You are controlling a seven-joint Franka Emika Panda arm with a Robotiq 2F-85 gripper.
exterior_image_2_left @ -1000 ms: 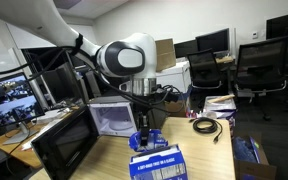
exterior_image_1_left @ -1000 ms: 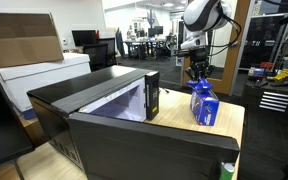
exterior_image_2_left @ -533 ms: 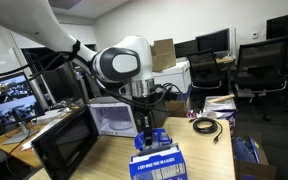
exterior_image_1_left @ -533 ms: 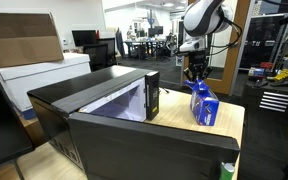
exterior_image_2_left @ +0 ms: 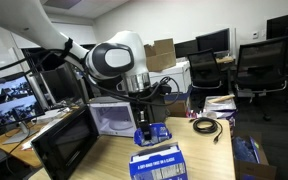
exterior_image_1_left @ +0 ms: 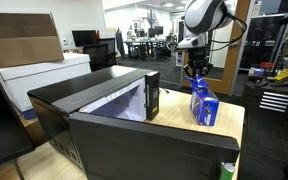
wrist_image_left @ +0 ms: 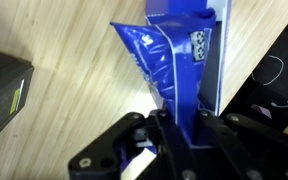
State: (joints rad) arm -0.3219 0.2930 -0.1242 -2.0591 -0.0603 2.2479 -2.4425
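Next, I move my gripper to the top of the blue-and-white box (exterior_image_1_left: 211, 92) (wrist_image_left: 208, 65) and let go of the shiny blue snack bag there.
A blue crinkled bag (wrist_image_left: 169, 55) is held up above the wooden table (wrist_image_left: 64, 45), and my gripper (wrist_image_left: 176, 132) is shut on its top edge, one black finger (wrist_image_left: 149, 130) on each side. In both exterior views the gripper (exterior_image_1_left: 196, 76) (exterior_image_2_left: 144, 118) points straight down over the bag (exterior_image_1_left: 198, 92) (exterior_image_2_left: 150, 131). A blue-and-white box (exterior_image_1_left: 208, 110) (exterior_image_2_left: 156, 163) stands under the bag, and its edge (wrist_image_left: 216, 50) shows in the wrist view.
A black microwave (exterior_image_1_left: 104, 110) (exterior_image_2_left: 69, 140) with its door open fills much of the table. A black cable (exterior_image_2_left: 204, 125) lies coiled behind the bag. Office chairs (exterior_image_2_left: 259, 65), monitors and a white cabinet (exterior_image_1_left: 44, 75) surround the table.
The arm's upper body has shifted slightly to the left in an exterior view. The gripper stays shut on the bag, which has barely moved.
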